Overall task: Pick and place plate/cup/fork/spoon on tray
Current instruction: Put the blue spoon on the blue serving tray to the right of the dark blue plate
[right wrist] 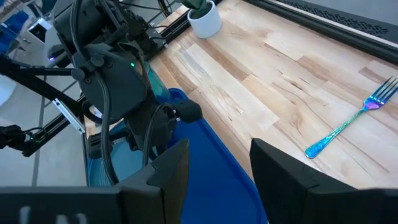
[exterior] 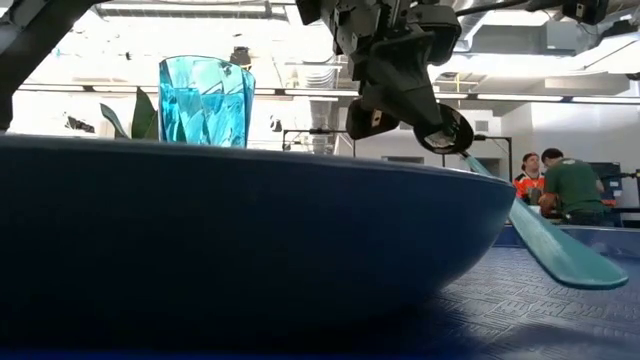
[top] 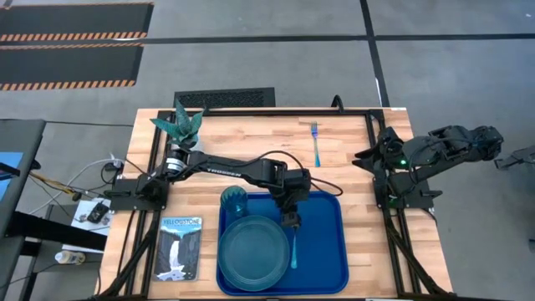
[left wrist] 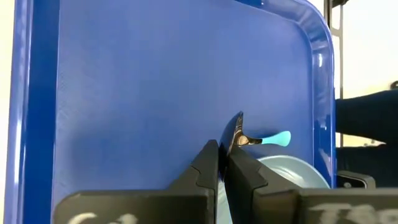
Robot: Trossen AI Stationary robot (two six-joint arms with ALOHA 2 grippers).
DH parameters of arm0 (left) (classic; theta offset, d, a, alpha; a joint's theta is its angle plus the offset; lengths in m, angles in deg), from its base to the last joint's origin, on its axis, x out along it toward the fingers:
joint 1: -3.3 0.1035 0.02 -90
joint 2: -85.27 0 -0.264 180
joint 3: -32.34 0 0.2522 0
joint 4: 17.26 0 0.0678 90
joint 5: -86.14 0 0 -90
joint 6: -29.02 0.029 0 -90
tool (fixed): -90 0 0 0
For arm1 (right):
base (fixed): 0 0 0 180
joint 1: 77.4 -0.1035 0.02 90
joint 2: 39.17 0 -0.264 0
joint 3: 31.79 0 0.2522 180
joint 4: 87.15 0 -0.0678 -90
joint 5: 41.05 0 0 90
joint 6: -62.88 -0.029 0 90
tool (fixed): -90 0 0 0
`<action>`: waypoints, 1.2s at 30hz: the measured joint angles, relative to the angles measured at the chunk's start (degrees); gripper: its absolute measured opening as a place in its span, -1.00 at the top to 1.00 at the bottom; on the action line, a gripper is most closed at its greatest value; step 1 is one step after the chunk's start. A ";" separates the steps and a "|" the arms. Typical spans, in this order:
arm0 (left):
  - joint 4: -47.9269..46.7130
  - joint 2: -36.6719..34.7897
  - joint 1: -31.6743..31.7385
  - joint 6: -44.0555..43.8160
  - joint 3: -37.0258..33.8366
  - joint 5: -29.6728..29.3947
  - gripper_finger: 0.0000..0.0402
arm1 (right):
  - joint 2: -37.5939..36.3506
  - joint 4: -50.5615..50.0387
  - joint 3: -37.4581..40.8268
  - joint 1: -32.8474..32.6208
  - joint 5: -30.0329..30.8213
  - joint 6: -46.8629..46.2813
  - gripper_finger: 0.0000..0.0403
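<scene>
The spoon, now held over the tray, will be let go by my left gripper on the bare part of the tray, close beside the teal plate (top: 302, 248) (left wrist: 250, 111).
The blue tray (top: 322, 259) lies at the table's near middle. The teal plate (top: 251, 251) rests flat on its left half, and the teal cup (top: 233, 201) stands upright at its far left corner. My left gripper (top: 290, 219) is over the tray, right of the plate, shut on the spoon (top: 294, 247). The fork (top: 316, 142) lies flat on the bare wood beyond the tray. My right gripper (right wrist: 217, 155) is open and empty, held back at the table's right edge (top: 368, 155). My left gripper pinches the spoon's dark bowl (left wrist: 237, 129) between its two fingers, coming from above and pointing down. The light blue handle (exterior: 560, 250) slants down from the fingers toward the table's near edge. I cannot tell whether its free end touches the tray floor.
A teal spiky plant in a white pot (top: 180, 130) stands at the far left of the table. A waterfall booklet (top: 180, 247) lies left of the tray. Bare wood shows between the tray and the fork. People (exterior: 560, 185) are in the room beyond.
</scene>
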 joint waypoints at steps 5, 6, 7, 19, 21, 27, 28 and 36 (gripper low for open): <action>0.22 0.00 -0.37 -0.16 0.00 -0.45 1.00 | 0.00 0.21 0.00 0.00 -0.11 0.02 0.05; 0.80 0.00 -0.45 -0.19 0.00 -0.64 1.00 | 0.00 0.20 0.00 0.00 -0.13 0.02 0.06; 1.74 0.00 -0.57 -0.59 0.00 -1.23 1.00 | 0.00 0.20 0.00 0.01 -0.14 0.02 0.06; 5.09 2.98 -1.21 -4.62 -0.09 1.05 1.00 | 0.02 -0.11 0.00 0.00 -0.17 0.20 0.07; 6.69 2.75 -1.14 -4.56 -0.07 -0.26 1.00 | 0.00 -0.20 0.00 0.00 -0.17 0.20 0.07; 8.11 3.52 -0.96 -5.63 0.07 0.25 1.00 | 0.00 -0.45 0.00 0.00 -0.17 0.63 0.08; 8.26 3.90 -0.83 -6.03 0.03 0.62 1.00 | 0.00 -0.52 0.00 0.00 -0.17 0.64 0.08; 8.81 5.66 0.06 -7.81 -0.09 4.69 1.00 | 0.00 -1.44 0.00 0.00 -0.17 0.66 0.08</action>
